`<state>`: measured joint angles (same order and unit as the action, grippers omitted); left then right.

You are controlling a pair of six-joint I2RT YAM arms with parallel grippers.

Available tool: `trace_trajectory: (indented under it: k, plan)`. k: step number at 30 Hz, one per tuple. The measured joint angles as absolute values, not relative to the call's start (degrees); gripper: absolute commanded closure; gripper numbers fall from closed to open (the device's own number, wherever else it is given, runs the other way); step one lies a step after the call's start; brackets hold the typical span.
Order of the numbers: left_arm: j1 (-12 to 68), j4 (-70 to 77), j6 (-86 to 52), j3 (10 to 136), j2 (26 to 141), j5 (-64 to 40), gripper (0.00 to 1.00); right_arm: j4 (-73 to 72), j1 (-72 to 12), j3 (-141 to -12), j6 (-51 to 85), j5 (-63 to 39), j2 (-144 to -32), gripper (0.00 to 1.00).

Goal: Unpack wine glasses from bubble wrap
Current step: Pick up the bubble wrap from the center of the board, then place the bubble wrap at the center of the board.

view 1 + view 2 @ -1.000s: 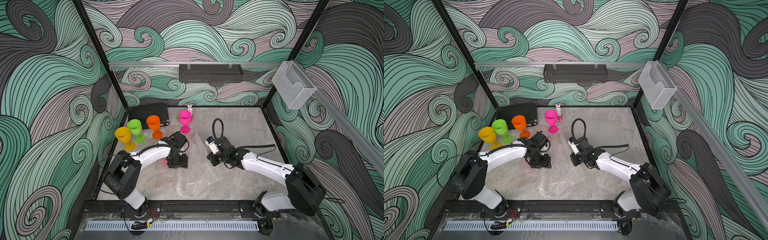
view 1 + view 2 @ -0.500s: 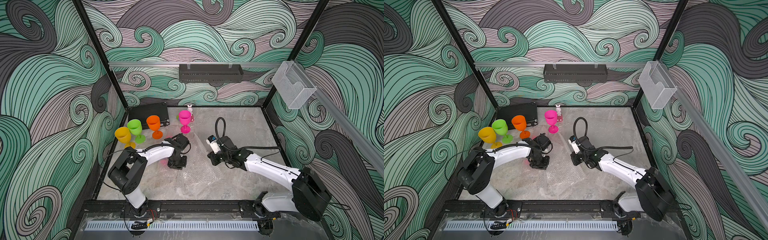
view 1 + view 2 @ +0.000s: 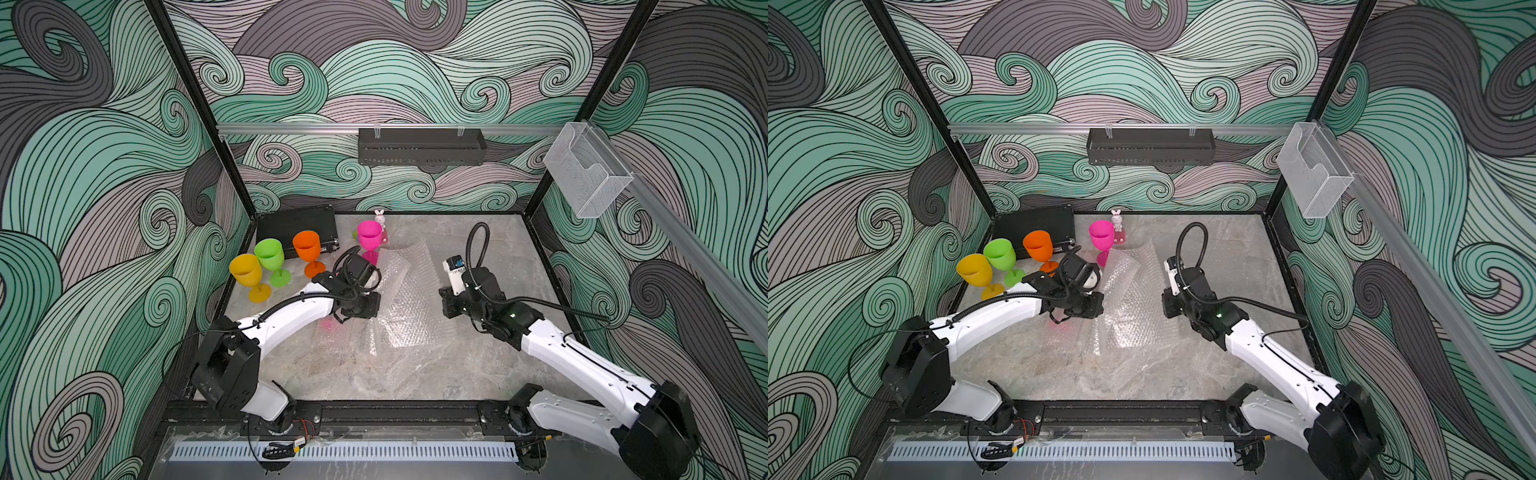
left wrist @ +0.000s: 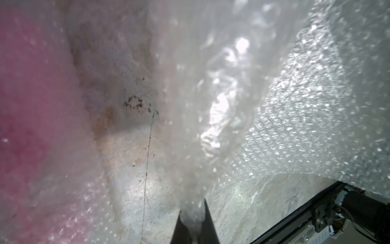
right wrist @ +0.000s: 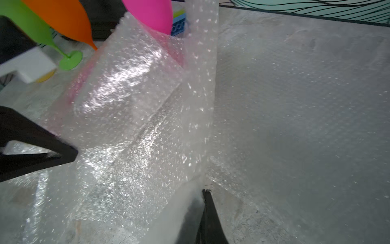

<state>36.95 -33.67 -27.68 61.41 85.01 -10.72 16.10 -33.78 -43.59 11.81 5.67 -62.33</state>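
Note:
Next, I let go of the bunched fold of bubble wrap with my left gripper in the middle of the table (image 3: 438, 272), well to the left of my right gripper.
Four wine glasses stand upright at the back left: yellow (image 3: 246, 270), lime green (image 3: 269, 254), orange (image 3: 306, 245) and hot pink (image 3: 369, 235). Crinkled bubble wrap (image 3: 409, 316) lies mid-table between my arms. A pink shape (image 3: 328, 326) shows blurred through the wrap (image 4: 211, 105) by my left gripper (image 3: 361, 308); it fills one side of the left wrist view (image 4: 27, 105). My left gripper (image 4: 194, 219) is shut on a bunched fold of bubble wrap. My right gripper (image 5: 203, 196) is shut on the sheet's edge (image 5: 137, 126), which stands up in a fold.
A black case (image 3: 301, 226) and a small white rabbit figurine (image 3: 379, 218) sit at the back. A green-and-blue block (image 5: 178, 23) lies behind the pink glass. Another flat sheet (image 5: 295, 95) covers the table by my right arm. A black shelf (image 3: 419, 145) hangs on the back wall.
My left gripper has shut on the bubble wrap. My right gripper has closed fully on the sheet's edge and shifted a little to the right and back.

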Motion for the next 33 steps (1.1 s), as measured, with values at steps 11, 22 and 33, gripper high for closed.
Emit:
trace_trajectory:
  k: [11, 22, 33]
  plan:
    - [37.56, -24.34, -27.66, 81.25, 101.32, -15.49, 0.96, 22.17, -14.7, -45.93, 16.12, 13.41, -62.63, 0.96]
    - [38.09, -16.23, -31.07, 92.05, 116.97, -22.11, 0.91, 21.02, -6.02, -49.28, 15.57, 14.41, -69.69, 0.96]
    - [38.04, -16.73, -32.42, 101.21, 125.6, -24.82, 0.76, 18.96, -2.33, -55.75, 10.17, 16.49, -81.38, 0.87]
